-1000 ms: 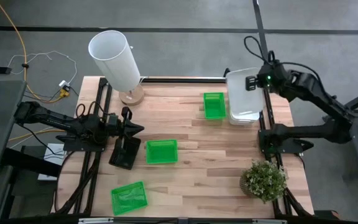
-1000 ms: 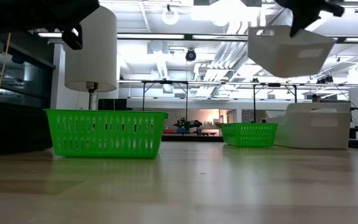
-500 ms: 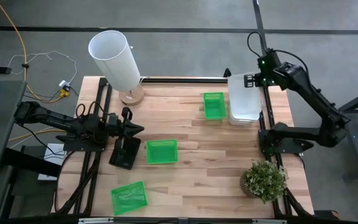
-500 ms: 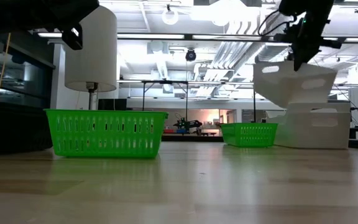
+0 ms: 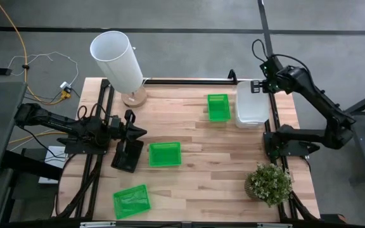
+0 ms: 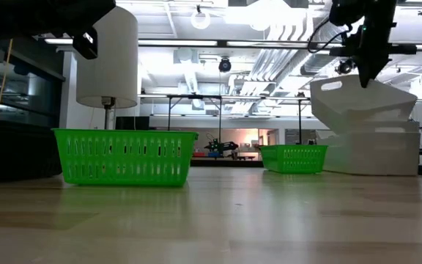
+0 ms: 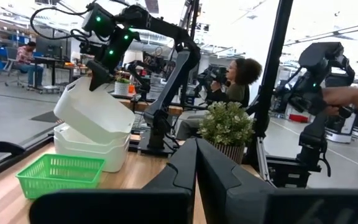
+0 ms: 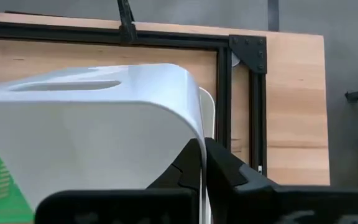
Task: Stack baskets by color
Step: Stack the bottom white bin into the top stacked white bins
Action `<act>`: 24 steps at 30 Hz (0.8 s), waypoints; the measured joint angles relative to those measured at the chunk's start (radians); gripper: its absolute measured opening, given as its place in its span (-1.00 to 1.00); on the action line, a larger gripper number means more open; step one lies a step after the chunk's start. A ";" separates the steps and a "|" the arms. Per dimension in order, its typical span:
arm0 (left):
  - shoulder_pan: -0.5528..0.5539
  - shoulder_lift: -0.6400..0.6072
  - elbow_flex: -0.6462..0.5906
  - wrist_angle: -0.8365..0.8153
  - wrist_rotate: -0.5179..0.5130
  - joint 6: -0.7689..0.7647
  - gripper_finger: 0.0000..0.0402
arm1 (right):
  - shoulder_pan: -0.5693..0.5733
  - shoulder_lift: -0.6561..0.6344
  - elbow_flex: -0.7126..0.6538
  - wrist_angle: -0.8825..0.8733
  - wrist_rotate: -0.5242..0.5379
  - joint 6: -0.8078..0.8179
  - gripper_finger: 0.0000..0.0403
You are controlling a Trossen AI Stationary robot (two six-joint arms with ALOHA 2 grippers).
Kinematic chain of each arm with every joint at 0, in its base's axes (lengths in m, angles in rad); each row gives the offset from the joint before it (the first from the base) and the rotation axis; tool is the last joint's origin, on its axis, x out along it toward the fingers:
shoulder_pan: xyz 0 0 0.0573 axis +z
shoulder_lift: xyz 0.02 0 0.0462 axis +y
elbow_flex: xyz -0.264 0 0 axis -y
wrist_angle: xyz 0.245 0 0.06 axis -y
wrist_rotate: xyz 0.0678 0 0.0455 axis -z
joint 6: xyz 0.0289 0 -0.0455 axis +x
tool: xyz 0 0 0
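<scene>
The white basket, now tilted over the white stack, will go down still tilted inside the top basket of the white stack (image 5: 250, 108), where I need to set it with my right gripper.
My right gripper (image 6: 367, 73) is shut on a white basket (image 6: 357, 99) at the table's far right. The basket tilts over a stack of white baskets (image 6: 376, 150), its lower end set into the top one. Three green baskets lie singly on the wood: one (image 5: 218, 106) beside the white stack, one (image 5: 165, 154) mid-table, one (image 5: 132, 201) near the front left. My left gripper (image 5: 141, 132) waits shut over the left side, with green baskets (image 5: 127, 156) just in front of it. My right gripper pinches the white basket's wall at its raised end (image 8: 191, 134) between its two fingers, one inside and one outside. The fingers come steeply from above. The basket hangs tilted, its lower end (image 7: 114, 134) resting in the top basket of the white stack.
A tall white cylinder on a wooden foot (image 5: 118, 60) stands at the far left. A potted green plant (image 5: 268, 182) sits at the near right. Black frame rails (image 5: 268, 126) run along the table's sides. In the left wrist view, people (image 7: 232, 78) show beyond the table.
My right gripper has gone down and tipped steeper with the white basket. The basket hung clear and high above the white stack. It now sits lower, tilted, with its lower end in the stack.
</scene>
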 joint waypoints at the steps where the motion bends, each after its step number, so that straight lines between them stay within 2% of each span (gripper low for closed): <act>1: 0.000 0.000 0.000 0.000 0.000 -0.004 -1.00 | 0.000 0.000 -0.014 0.000 0.002 0.004 -1.00; 8: 0.000 0.000 0.000 0.001 0.000 -0.007 -1.00 | -0.028 0.002 -0.146 0.052 -0.011 -0.016 -1.00; 14: 0.000 0.000 0.000 0.011 -0.001 0.000 -1.00 | -0.069 -0.003 -0.223 0.156 -0.078 -0.051 -1.00; 21: 0.000 0.000 0.000 0.010 -0.002 0.000 -1.00 | -0.070 -0.001 -0.218 0.158 -0.054 -0.057 -0.99; 24: 0.000 0.000 0.000 0.010 -0.002 0.000 -1.00 | -0.065 -0.004 -0.191 0.154 -0.052 -0.078 -0.91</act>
